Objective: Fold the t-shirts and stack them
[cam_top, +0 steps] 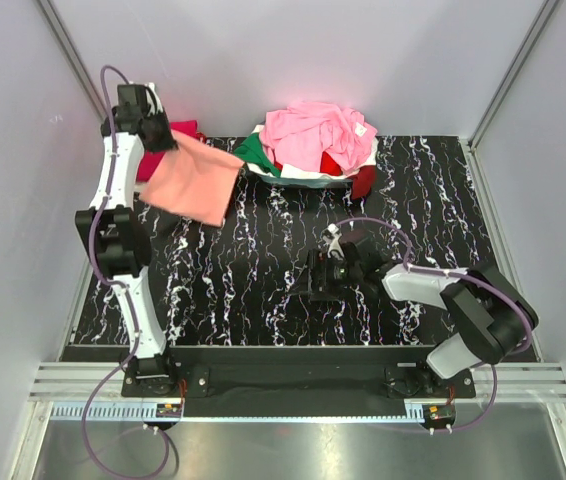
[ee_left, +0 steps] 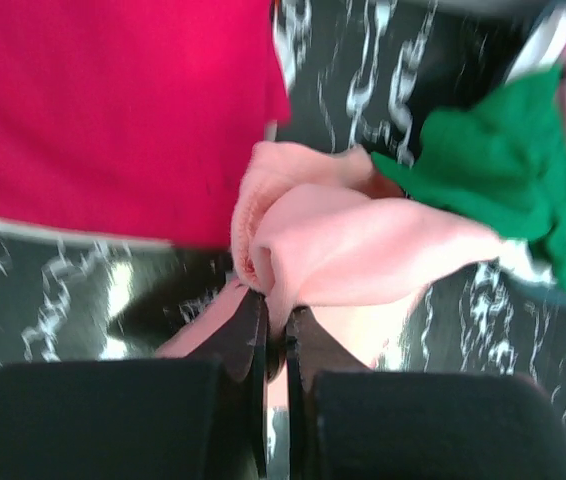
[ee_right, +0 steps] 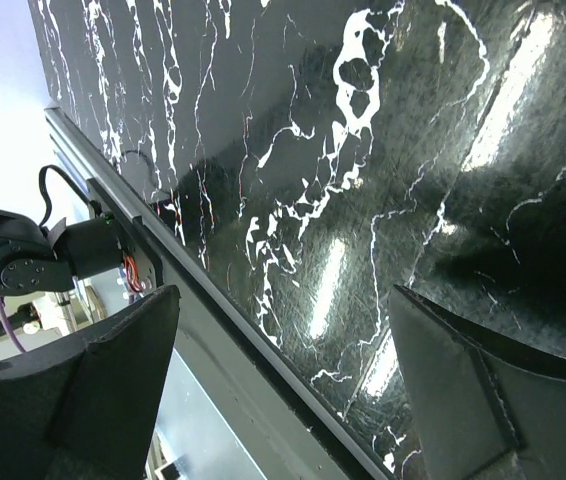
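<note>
I need to set the salmon-orange t-shirt down on top of the crimson-magenta t-shirt [cam_top: 153,143] [ee_left: 73,75] by the back wall with my left gripper.
The salmon-orange t-shirt [cam_top: 196,180] hangs in the air at the back left, pinched at one edge by my left gripper [cam_top: 163,136], which is shut on it. In the left wrist view the cloth [ee_left: 363,245] bunches just above the closed gripper [ee_left: 275,312]. A crimson-magenta t-shirt [ee_left: 113,110] [cam_top: 185,128] lies flat on a folded white cloth under it, seen also behind the left arm. A pile of t-shirts [cam_top: 315,135], pink on top with green, red and white below, sits at the back centre. My right gripper [cam_top: 315,275] hovers low over the mat's middle, open and empty [ee_right: 283,310].
The black white-veined mat [cam_top: 263,270] covers the table. Its near edge and a metal rail [ee_right: 253,350] run under the right gripper. White walls close in on the left, back and right. The left arm's base [ee_right: 23,265] shows in the right wrist view.
</note>
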`<state>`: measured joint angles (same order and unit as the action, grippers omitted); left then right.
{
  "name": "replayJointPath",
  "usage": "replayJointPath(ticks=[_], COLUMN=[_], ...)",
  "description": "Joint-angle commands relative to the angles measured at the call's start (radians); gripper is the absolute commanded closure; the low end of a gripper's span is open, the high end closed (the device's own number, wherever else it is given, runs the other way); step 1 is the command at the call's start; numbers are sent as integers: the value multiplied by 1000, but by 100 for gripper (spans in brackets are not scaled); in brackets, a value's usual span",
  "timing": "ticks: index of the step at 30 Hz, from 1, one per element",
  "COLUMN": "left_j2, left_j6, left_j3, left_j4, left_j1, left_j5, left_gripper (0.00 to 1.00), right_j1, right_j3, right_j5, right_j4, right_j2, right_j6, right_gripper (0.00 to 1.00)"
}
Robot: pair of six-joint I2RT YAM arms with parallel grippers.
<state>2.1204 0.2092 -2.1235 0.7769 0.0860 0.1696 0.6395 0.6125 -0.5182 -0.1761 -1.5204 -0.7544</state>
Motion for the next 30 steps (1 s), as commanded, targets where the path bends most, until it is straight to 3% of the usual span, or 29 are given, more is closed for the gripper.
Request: replayJointPath(ticks=[1,13,20,30], left_j2=[45,9,47,50], left_j6=[-25,-40,-63,-76], left_j3=[-182,-184,-297,-332], left_j4=[12,-228,-228,-266], left_j1=[17,52,69,86], left_j5=[-13,33,24,24], left_gripper=[100,100,100,100], right_j1=[6,6,6,5], right_j3=[47,101,115,127], right_j5=[-17,-42,-46,-57], right_j4=[-34,-2,7,13], right_j2=[-20,-96,-112,-130], right_j6=[6,12,17,18], right_gripper=[9,9,9,9])
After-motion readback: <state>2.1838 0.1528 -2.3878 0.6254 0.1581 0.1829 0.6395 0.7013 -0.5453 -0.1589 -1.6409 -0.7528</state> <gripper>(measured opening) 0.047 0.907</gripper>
